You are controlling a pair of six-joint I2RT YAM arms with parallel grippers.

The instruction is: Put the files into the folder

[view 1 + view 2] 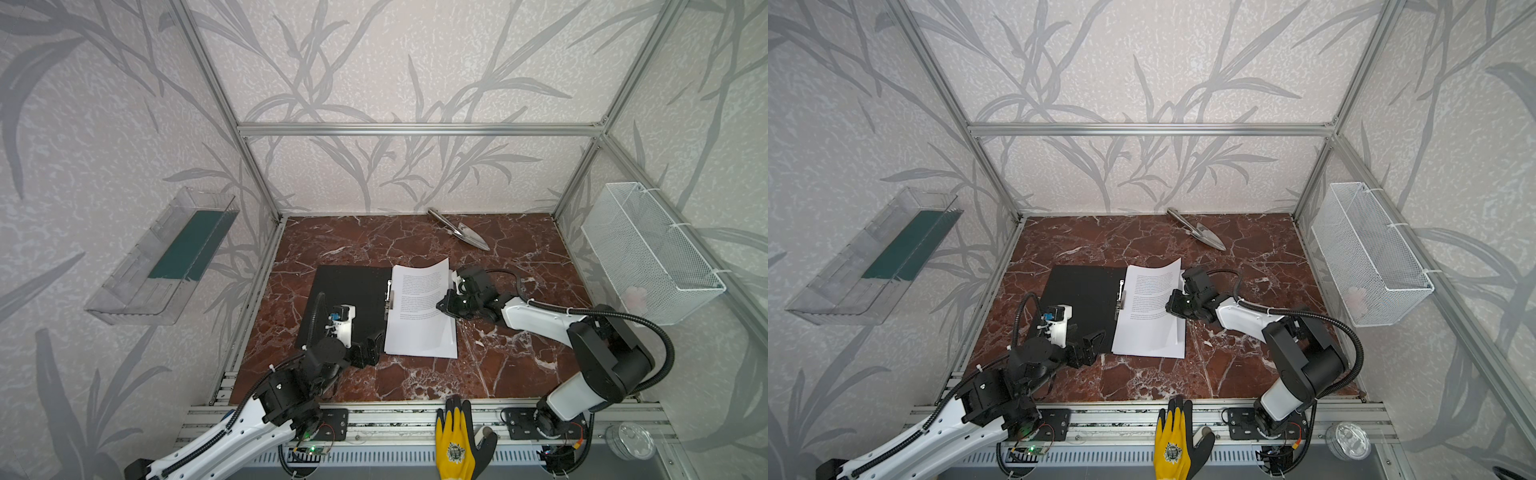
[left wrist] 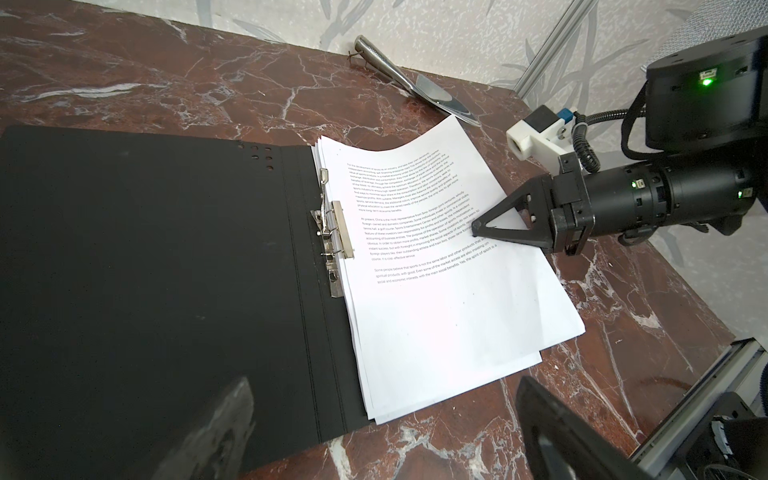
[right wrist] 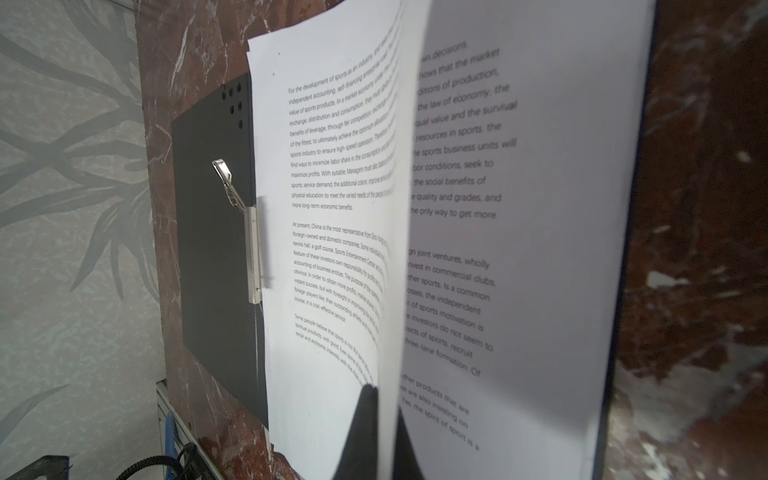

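My right gripper has the top sheet. It will let go of it flat on the stack of files (image 1: 422, 312) (image 3: 380, 356) beside the folder's metal clip.
The black folder (image 1: 349, 299) (image 1: 1084, 299) (image 2: 145, 270) lies open and flat on the marble table, its metal clip (image 2: 332, 232) (image 3: 249, 249) at the spine. The files (image 1: 419, 316) (image 1: 1150, 320) (image 2: 436, 299) are stacked on its right half. My right gripper (image 1: 442, 305) (image 1: 1171, 307) (image 2: 478, 228) (image 3: 384, 399) is shut on the top sheet (image 3: 332, 249) at its right edge. That sheet is lifted off the stack and its far corner curls up. My left gripper (image 1: 372, 347) (image 1: 1090, 345) (image 2: 384, 395) hangs open over the folder's near edge, holding nothing.
A metal trowel (image 1: 461, 230) lies near the back wall. A yellow glove (image 1: 455, 444) rests on the front rail. A white wire basket (image 1: 648, 253) hangs on the right wall, and a clear tray (image 1: 166, 257) with a dark green panel on the left wall.
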